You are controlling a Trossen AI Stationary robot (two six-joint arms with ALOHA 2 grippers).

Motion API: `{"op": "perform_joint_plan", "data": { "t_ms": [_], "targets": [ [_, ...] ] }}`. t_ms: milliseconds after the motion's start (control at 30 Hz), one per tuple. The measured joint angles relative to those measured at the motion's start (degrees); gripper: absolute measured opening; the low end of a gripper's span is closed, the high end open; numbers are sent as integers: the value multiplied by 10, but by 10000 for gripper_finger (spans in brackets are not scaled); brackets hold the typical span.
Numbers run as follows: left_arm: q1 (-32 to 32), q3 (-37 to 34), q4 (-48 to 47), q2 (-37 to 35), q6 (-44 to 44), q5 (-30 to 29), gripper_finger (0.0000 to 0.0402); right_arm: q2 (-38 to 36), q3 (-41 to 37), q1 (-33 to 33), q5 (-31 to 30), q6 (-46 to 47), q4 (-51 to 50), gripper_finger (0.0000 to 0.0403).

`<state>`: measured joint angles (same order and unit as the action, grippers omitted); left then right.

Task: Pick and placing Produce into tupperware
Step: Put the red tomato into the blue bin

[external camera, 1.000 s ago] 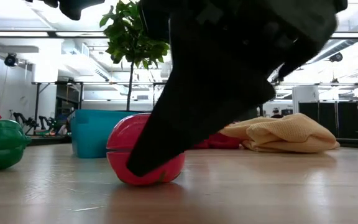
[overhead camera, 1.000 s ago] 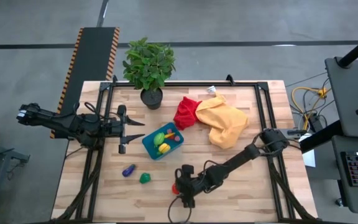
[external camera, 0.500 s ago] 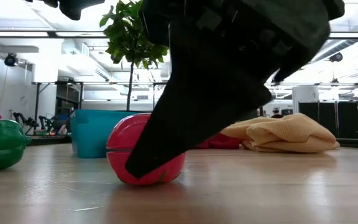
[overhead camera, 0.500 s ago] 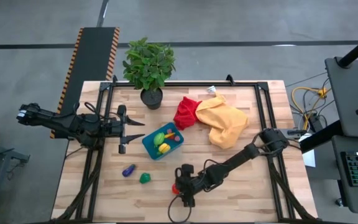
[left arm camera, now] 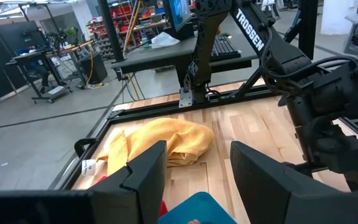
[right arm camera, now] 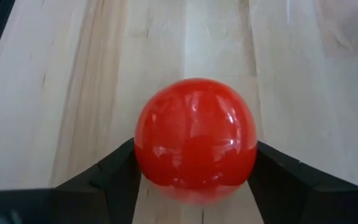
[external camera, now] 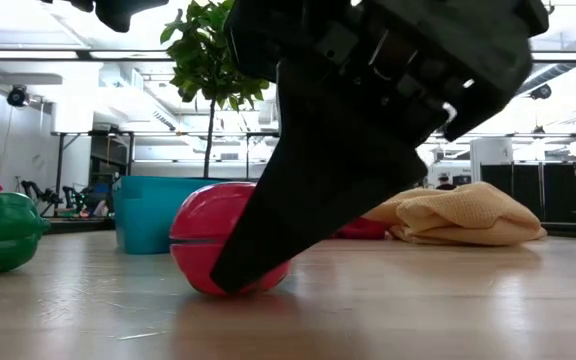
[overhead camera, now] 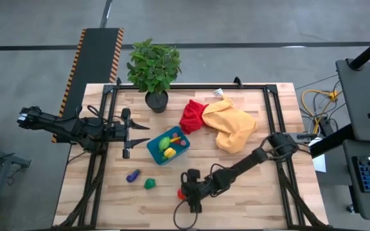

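The robot's right gripper needs to release the red fruit in the teal tupperware [overhead camera: 178, 147] next to the yellow piece.
A glossy red toy fruit [right arm camera: 194, 134] sits on the wooden table near its front edge [overhead camera: 181, 194]. My right gripper [right arm camera: 194, 180] reaches down to it at a slant, and its fingers close on both sides. The teal tupperware [overhead camera: 169, 145] stands mid-table with several toy pieces inside. A green pepper [overhead camera: 149, 184] and a purple piece [overhead camera: 132, 175] lie on the table to the left of the red fruit. My left gripper [overhead camera: 143, 133] hovers level, open and empty, just left of the tupperware. My right gripper pinches the red fruit between its two fingers [right arm camera: 114, 168], one on each side at its widest part [right arm camera: 143, 149]. The fingers come slanting down from the table's right. The fruit's underside rests on the table [external camera: 208, 285].
A potted plant [overhead camera: 154, 70] stands at the far edge. Red cloth [overhead camera: 193, 115] and yellow cloth [overhead camera: 235, 127] lie bunched at the far right. Bare wood stretches along the near edge on the right side of the fruit.
My right gripper's fingers have closed in on the red fruit: in the low view the near finger now lies against it. The fruit has stayed on the table, nudged only a little. My left arm has kept still.
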<state>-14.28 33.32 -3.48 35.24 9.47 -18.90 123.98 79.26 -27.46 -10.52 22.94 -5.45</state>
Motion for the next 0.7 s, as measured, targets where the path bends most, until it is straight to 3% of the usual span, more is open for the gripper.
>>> {"op": "perform_joint_plan", "data": {
  "t_ms": [300, 500, 700],
  "targets": [
    [0, 0, 0, 0, 0, 0, 164, -2, 0, 2, 0, -8, -1, 258],
    [0, 0, 0, 0, 0, 0, 164, -2, 5, 3, 0, -9, -3, 237],
    [0, 0, 0, 0, 0, 0, 164, -3, 10, 5, 0, -18, -3, 243]
  ]
}}
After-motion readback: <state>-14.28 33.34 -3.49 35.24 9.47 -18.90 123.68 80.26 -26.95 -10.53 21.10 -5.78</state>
